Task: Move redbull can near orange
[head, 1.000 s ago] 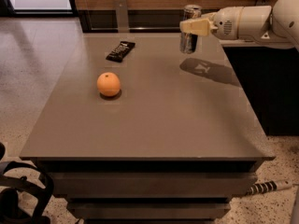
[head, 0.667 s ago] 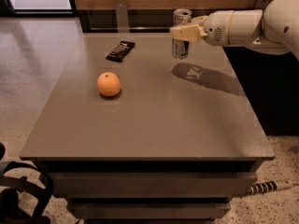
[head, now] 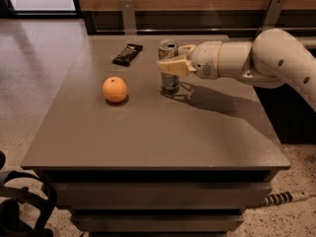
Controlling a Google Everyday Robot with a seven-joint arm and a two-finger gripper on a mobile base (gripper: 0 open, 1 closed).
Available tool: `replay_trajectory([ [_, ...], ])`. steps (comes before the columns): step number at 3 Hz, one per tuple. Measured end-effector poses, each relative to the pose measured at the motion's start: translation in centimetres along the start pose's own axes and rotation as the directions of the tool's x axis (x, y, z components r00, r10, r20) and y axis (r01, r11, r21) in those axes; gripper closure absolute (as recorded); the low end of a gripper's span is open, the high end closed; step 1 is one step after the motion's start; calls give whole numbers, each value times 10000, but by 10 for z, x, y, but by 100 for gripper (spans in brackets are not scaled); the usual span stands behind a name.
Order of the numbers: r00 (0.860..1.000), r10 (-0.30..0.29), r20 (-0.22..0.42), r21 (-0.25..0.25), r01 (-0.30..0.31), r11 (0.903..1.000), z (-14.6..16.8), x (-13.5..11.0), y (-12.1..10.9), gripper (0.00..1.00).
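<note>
My gripper is to set the redbull can down on the bare table (head: 151, 101) close beside the orange, on the side facing my gripper. The can now stands at or just above the table.
The redbull can (head: 169, 80) is a slim silver-grey can standing upright, its base at or just above the table surface. My gripper (head: 172, 65) reaches in from the right and is shut on the can around its middle. The orange (head: 115, 89) sits on the table to the left of the can, about a hand's width away and a little nearer the front.
A flat dark wrapped bar (head: 127, 54) lies at the back left of the grey table (head: 148, 137). My white arm (head: 256, 58) stretches over the table's right side. A wooden wall with metal brackets runs behind the table. A dark object shows on the floor at the lower left.
My gripper has carried the can leftward and toward the front of the table, lowering it close to the surface and nearer the orange.
</note>
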State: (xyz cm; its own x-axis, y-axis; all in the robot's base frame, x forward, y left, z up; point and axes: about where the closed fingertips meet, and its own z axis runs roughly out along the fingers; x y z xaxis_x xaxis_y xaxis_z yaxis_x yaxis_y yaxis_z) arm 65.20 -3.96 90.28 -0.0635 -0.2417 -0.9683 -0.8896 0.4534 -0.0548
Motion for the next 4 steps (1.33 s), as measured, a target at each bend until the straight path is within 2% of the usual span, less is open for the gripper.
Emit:
replay_trajectory([
  [1, 9997, -24, 256, -538, 38, 9985, 14, 11, 30, 100],
  [2, 9989, -9, 461, -776, 45, 9970, 21, 12, 46, 100],
  [4, 9978, 334, 574, -1300, -257, 9912, 34, 8, 62, 100],
])
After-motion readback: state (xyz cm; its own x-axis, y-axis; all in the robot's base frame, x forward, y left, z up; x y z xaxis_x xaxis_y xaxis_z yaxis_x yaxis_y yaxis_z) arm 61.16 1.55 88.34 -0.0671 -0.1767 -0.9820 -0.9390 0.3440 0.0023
